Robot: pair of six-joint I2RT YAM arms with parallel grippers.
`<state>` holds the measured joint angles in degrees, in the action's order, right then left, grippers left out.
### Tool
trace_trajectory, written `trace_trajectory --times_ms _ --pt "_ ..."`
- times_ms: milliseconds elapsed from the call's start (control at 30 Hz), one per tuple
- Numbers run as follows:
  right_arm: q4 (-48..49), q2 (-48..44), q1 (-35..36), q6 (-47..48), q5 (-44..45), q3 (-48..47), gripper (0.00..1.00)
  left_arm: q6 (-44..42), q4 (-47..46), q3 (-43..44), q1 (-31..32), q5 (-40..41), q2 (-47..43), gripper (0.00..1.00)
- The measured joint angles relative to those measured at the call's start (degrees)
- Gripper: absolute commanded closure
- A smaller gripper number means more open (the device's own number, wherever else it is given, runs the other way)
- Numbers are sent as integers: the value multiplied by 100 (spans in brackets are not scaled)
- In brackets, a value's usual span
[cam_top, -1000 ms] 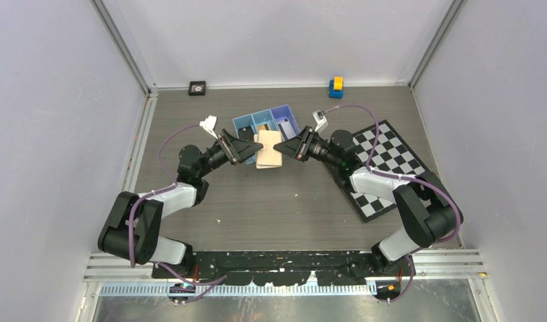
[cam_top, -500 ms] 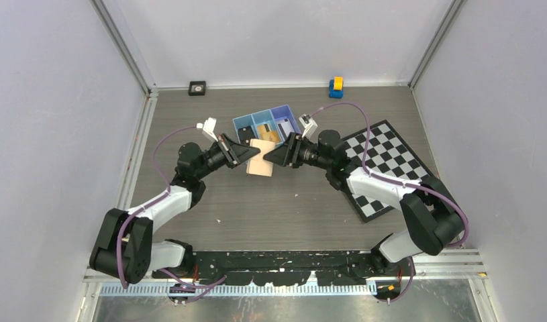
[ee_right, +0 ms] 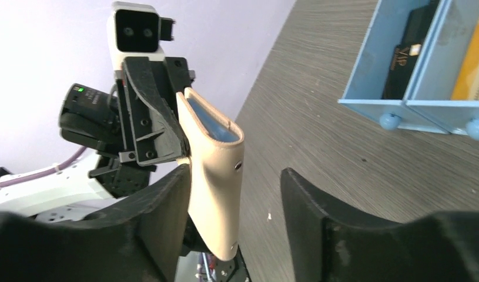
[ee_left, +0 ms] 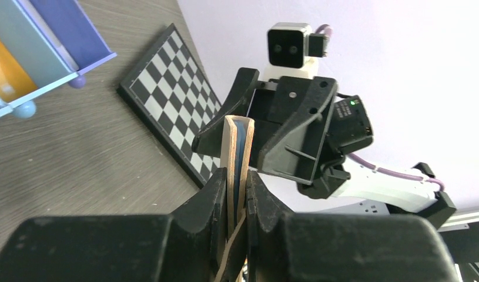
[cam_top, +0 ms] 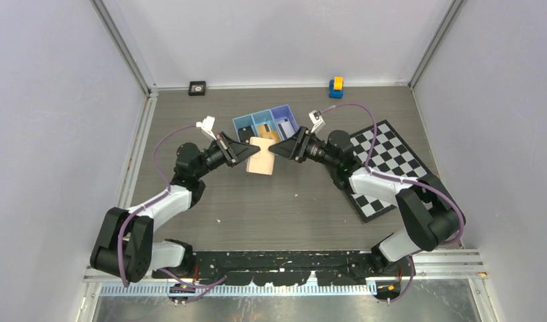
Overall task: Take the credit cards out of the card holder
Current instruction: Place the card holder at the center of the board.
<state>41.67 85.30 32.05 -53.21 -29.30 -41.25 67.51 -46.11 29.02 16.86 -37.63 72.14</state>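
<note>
Next, my left gripper sets the tan card holder down on the bare table (cam_top: 269, 179), at a spot that is just in front of the blue tray.
The tan card holder (cam_top: 260, 165) hangs above the table between both arms, in front of the blue tray. My left gripper (ee_left: 237, 176) is shut on its left edge (ee_left: 230, 154); a blue credit card (ee_left: 240, 144) shows edge-on inside it. My right gripper (ee_right: 237, 173) is open around the other end of the card holder (ee_right: 216, 176), which lies against one finger with a wide gap to the other finger (ee_right: 301, 197). The blue card (ee_right: 208, 120) peeks from its open top. A black card (ee_right: 408, 54) and an orange card (ee_right: 473, 59) lie in the tray.
The blue three-compartment tray (cam_top: 282, 109) stands just behind the grippers. A chessboard (cam_top: 388, 168) lies under the right arm. A small black object (cam_top: 197, 88) and a yellow-and-blue toy (cam_top: 335, 87) sit along the back wall.
My left gripper closed on the card holder and my right gripper opened off it. The holder shifted a little to the left.
</note>
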Motion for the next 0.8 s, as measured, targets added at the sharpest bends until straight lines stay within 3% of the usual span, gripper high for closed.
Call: trace_trajectory --times_ms 133,200,233,267,300,367,433,467,567,600,667,700,767,800 --pt "643 260 -39 -372 -273 2 54 258 -466 0 -2 -151 199 100" --pt "841 356 -39 -507 -391 0 80 413 -719 0 -2 -225 367 100" --pt "931 389 -39 -566 -442 2 89 507 -881 2 -2 -264 481 100" --pt "1001 404 -39 -619 -476 2 91 595 -1019 2 -2 -299 573 100" --pt "1062 413 -39 -682 -514 2 87 715 -1185 2 -2 -323 688 100" --pt "1117 422 -50 -721 -535 2 55 892 -1478 2 -22 -378 892 100" --pt "1150 424 -57 -774 -540 2 34 1051 -1698 2 -46 -424 1021 100" --pt "1191 424 -57 -793 -551 4 32 1134 -1794 2 -61 -426 1069 100" --pt "1300 426 -33 -802 -581 4 32 1368 -2127 -4 -146 -448 1137 100" --pt "1331 439 -20 -802 -590 4 40 1467 -2273 -11 -201 -448 1150 100" --pt "1397 509 35 -791 -601 2 72 1604 -2522 -31 -302 -446 1161 100" --pt "1405 549 68 -761 -610 0 82 1646 -2605 -35 -330 -444 1163 100" --pt "1412 667 157 -798 -647 -26 82 1681 -2699 -46 -372 -457 1165 100" --pt "1423 699 184 -820 -662 -44 69 1690 -2712 -72 -393 -463 1165 100"
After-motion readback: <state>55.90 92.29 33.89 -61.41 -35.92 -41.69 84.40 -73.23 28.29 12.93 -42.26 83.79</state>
